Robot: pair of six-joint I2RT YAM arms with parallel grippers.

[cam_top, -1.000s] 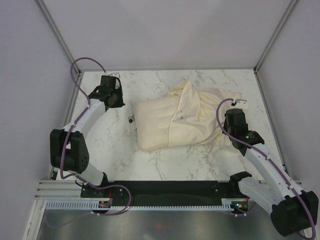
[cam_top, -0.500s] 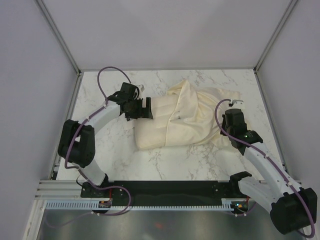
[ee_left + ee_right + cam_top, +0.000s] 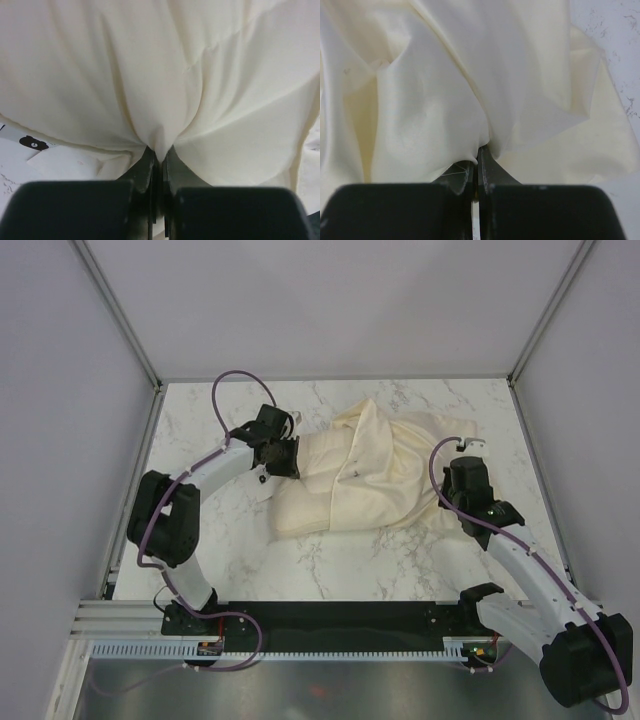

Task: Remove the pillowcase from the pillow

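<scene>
My right gripper is holding the loose end of the pillowcase while the pillowcase's open edge still covers the pillow, so it should open and take the pillowcase [image 3: 363,424] near that edge.
The pillow [image 3: 300,495] lies in the middle of the marble table, its left half bare. The pillowcase [image 3: 405,470] covers its right half in loose folds, with a small dark mark [image 3: 357,474] near its open edge. My left gripper [image 3: 289,458] is at the pillow's far left end, shut on a pinch of its cream fabric [image 3: 159,142]. My right gripper [image 3: 448,490] is at the right end, shut on a fold of the pillowcase [image 3: 480,135]. In both wrist views cream cloth fills the frame and bunches into the closed jaws.
The marble table [image 3: 210,540] is boxed in by white walls with metal posts at the back corners. A small white tag with a black spot [image 3: 32,144] lies beside the pillow's left end. A black rail [image 3: 340,615] runs along the near edge.
My left arm swung in from the far left of the table to the pillow's left end and shut on it. The right gripper stayed on the pillowcase, barely moved.
</scene>
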